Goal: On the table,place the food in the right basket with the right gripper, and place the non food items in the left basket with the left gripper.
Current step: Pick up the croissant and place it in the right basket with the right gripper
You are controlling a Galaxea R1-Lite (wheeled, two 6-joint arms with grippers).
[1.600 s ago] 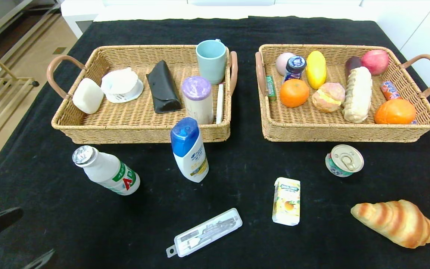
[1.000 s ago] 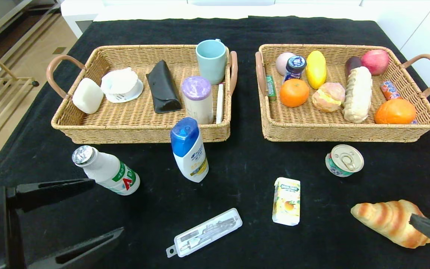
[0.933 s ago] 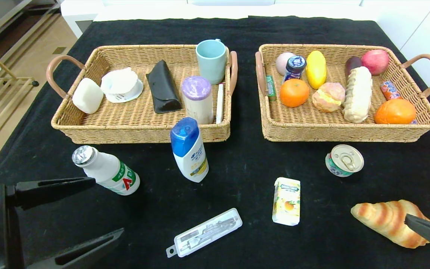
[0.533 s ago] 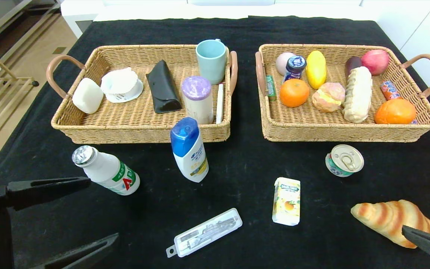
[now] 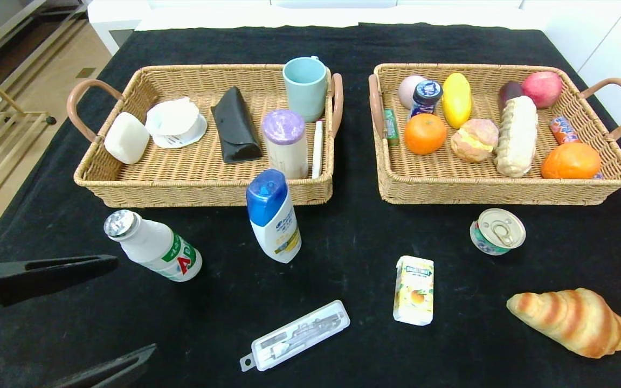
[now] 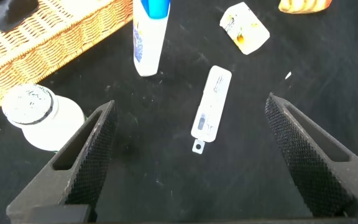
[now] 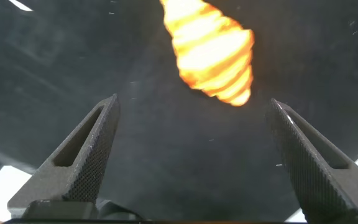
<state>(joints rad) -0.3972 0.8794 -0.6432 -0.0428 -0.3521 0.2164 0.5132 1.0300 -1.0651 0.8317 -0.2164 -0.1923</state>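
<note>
The thick end of the croissant (image 5: 607, 331) (image 7: 229, 81), the end farther from the yellow juice box, should be gripped next by my right gripper.
On the black table lie a white milk bottle (image 5: 151, 250), a blue-capped shampoo bottle (image 5: 273, 215), a clear plastic case (image 5: 295, 335), a yellow box (image 5: 414, 290) of mints, a tin can (image 5: 498, 230) and a croissant (image 5: 572, 320). My left gripper (image 5: 135, 306) is open and empty at the near left, beside the milk bottle. In the left wrist view the left gripper (image 6: 190, 102) is spread above the case (image 6: 211, 102). My right gripper (image 7: 192, 102) is open and empty, just short of the croissant (image 7: 213, 50). It is almost out of the head view.
The left wicker basket (image 5: 127, 186) holds a cup, a black pouch, a purple-lidded jar and white items. The right wicker basket (image 5: 504, 189) holds oranges, breads, fruit and snacks. The table's near edge is close to both grippers.
The left gripper has drawn back toward the near left corner. The right gripper has drawn back from the croissant and out of the head view. The objects have not moved.
</note>
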